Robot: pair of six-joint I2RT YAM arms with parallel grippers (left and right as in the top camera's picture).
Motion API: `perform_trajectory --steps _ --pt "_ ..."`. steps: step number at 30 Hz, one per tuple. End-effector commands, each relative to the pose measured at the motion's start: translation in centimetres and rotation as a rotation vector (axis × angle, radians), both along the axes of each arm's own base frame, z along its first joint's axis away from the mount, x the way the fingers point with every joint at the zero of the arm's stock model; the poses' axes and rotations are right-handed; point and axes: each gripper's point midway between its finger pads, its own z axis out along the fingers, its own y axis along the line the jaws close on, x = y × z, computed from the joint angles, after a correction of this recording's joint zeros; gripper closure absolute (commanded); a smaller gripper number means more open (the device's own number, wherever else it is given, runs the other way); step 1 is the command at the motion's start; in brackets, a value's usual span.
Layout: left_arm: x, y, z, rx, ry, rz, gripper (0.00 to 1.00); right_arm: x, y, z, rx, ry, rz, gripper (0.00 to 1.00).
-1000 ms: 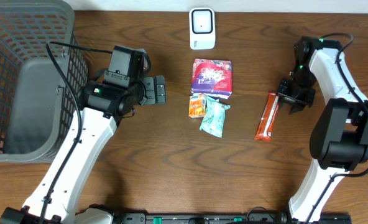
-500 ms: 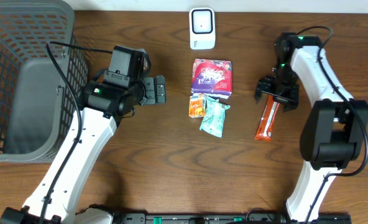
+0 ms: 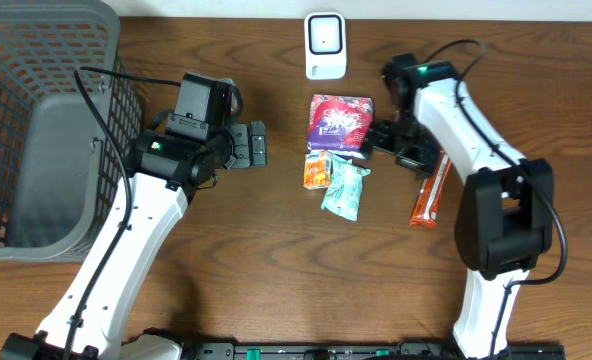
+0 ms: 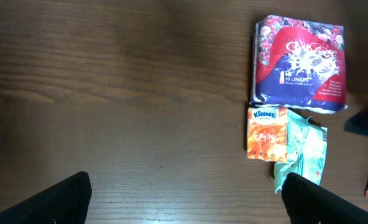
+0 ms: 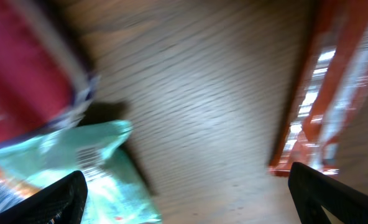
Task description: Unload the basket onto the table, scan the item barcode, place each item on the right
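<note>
I move my right gripper to the middle of the orange bar [image 3: 435, 187] [image 5: 335, 56] next and close it there.
A white scanner [image 3: 325, 45] stands at the table's far edge. Below it lie a purple-red pack [image 3: 341, 124], a small orange tissue pack [image 3: 317, 170] and a teal pouch [image 3: 344, 190], with an orange bar [image 3: 431, 190] off to the right. My right gripper [image 3: 396, 150] hovers open and empty between the purple-red pack and the bar. Its blurred wrist view shows the teal pouch [image 5: 78, 174] to the left and the bar [image 5: 324, 93] to the right. My left gripper [image 3: 259, 144] is open and empty, left of the packs. Its wrist view shows the purple-red pack [image 4: 299, 62] and tissue pack [image 4: 266, 132].
A large grey mesh basket [image 3: 36, 130] fills the left end of the table, beside the left arm. Bare wood lies between the left gripper and the packs, and along the front of the table.
The right gripper has opened wide and swung left, away from the top end of the orange bar toward the purple-red pack. The bar stays on the table. The left arm has not moved.
</note>
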Motion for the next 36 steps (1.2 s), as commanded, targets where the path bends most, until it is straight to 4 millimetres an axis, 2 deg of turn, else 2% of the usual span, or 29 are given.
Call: perform_trajectory --steps 1,4,8,12,18,27,36 --pt "0.3 0.3 0.3 0.014 -0.008 0.002 0.02 -0.4 1.2 0.5 -0.011 -0.016 0.006 0.01" --pt "0.3 0.3 0.3 0.014 -0.008 0.002 0.02 -0.6 1.4 0.5 -0.022 -0.018 0.022 0.01" --pt "0.3 0.3 0.3 0.014 -0.008 0.002 0.02 -0.4 1.5 0.4 -0.032 -0.033 0.127 0.01" --pt "0.3 0.3 0.3 0.014 -0.008 0.002 0.02 0.3 -0.4 0.3 -0.189 -0.080 0.172 0.01" --pt "0.3 0.3 0.3 0.014 -0.008 0.002 0.02 0.7 -2.4 -0.3 -0.330 -0.110 0.196 0.01" --pt "0.3 0.3 0.3 0.014 -0.008 0.002 0.02 1.5 -4.3 -1.5 -0.374 -0.144 0.162 0.03" --pt "0.3 0.3 0.3 0.014 -0.008 0.002 0.02 -0.3 -7.1 -2.6 -0.492 -0.085 0.179 0.09"
